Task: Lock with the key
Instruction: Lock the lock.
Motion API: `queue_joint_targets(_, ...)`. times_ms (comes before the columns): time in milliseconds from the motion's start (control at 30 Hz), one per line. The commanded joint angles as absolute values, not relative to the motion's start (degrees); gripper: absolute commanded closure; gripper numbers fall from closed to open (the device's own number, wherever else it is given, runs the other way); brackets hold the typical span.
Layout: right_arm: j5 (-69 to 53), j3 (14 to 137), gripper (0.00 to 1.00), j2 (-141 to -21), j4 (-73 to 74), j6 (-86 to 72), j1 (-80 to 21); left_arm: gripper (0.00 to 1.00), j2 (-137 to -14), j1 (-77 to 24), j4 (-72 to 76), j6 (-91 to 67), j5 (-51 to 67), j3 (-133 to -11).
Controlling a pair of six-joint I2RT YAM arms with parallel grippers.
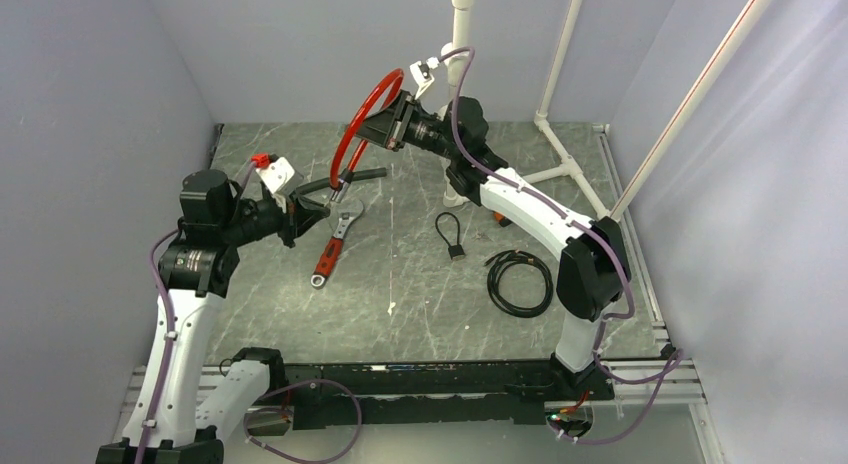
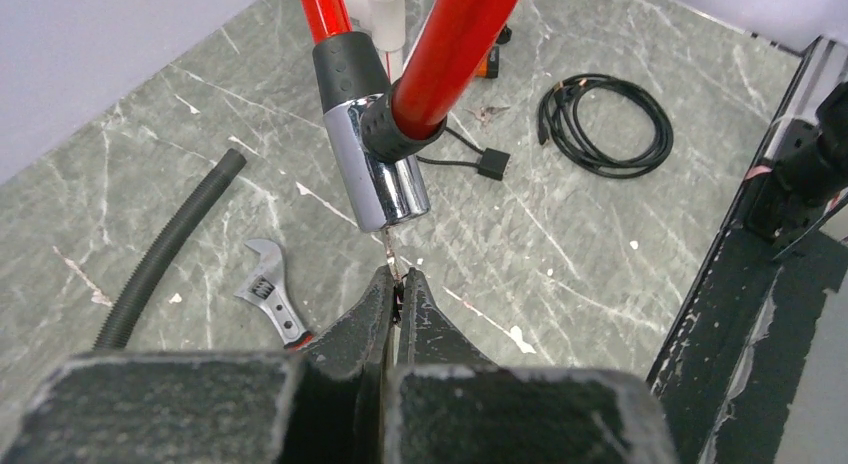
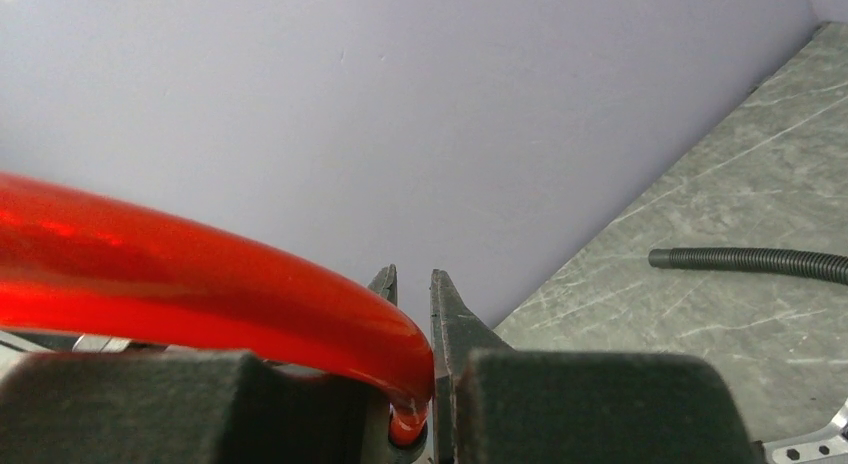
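Observation:
The red cable lock will go down on the table (image 1: 380, 255) between the red-handled wrench and the cord loop, where my right gripper should set it.
A red cable lock (image 1: 365, 109) hangs in the air, and my right gripper (image 3: 413, 284) is shut on its red loop (image 3: 200, 274) near the back of the table. Its chrome cylinder (image 2: 385, 174) points down. A thin metal key blade (image 2: 389, 252) sticks out of the cylinder's lower end. My left gripper (image 2: 399, 281) is shut on that key just below the cylinder, at the table's left (image 1: 322, 212). A small black block on a thin cord loop (image 1: 456, 251) lies on the table (image 2: 493, 165).
A red-handled wrench (image 1: 335, 246) lies below the lock. A coiled black cable (image 1: 520, 281) sits at the right, a corrugated black hose (image 2: 165, 249) at the left, a small orange padlock (image 2: 490, 62) by the white pipe frame (image 1: 460, 24).

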State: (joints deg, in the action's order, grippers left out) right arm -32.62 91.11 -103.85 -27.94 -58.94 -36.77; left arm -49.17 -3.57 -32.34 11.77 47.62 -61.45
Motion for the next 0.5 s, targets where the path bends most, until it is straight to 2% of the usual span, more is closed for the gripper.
queue_joint_targets(0,-27.24,96.42,1.0,-102.56,-35.47,-59.41,-34.45,1.0,-47.4,-3.36,-42.99,19.1,48.55,-59.49)
queue_joint_targets(467,-26.06,99.88,1.0,-104.44,-34.74,-59.68,-34.45,1.0,-42.72,-3.43,-45.74,21.68,48.03,-55.48)
